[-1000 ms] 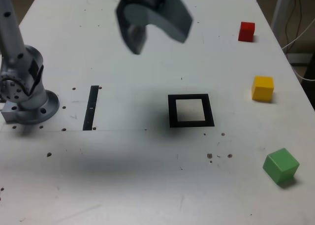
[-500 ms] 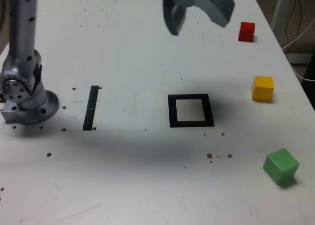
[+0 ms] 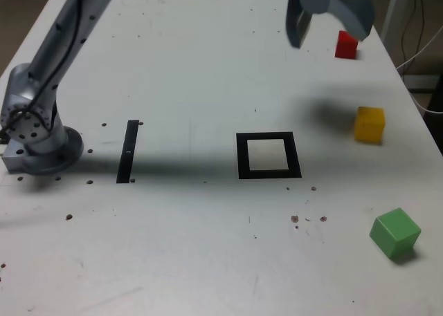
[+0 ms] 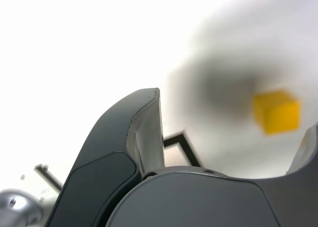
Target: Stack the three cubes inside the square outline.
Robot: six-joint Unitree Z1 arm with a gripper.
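Observation:
The robot's gripper needs to next move to the red cube, farther back than the yellow cube, and grip the red cube's opposite sides (image 3: 346, 47).
My gripper (image 3: 329, 27) hangs open and empty above the table's far right, just left of the red cube (image 3: 347, 44) in the exterior view. The yellow cube (image 3: 369, 124) sits below it in that view, in the gripper's shadow, and also shows between my fingers in the wrist view (image 4: 277, 111). Near the front right corner the green cube (image 3: 394, 234) lies alone. The square outline (image 3: 268, 155), black with a pale centre, holds nothing; one corner of the square outline (image 4: 179, 143) shows in the wrist view.
A thin black strip (image 3: 128, 151) lies left of the square outline in the exterior view. The arm's base (image 3: 34, 129) stands at the table's left edge, and the arm reaches across the far side. Cables hang beyond the right edge.
The gripper has swept from above the table's far middle toward the exterior view's right, ending beside the red cube. Its jaws stayed open. No cube has moved.

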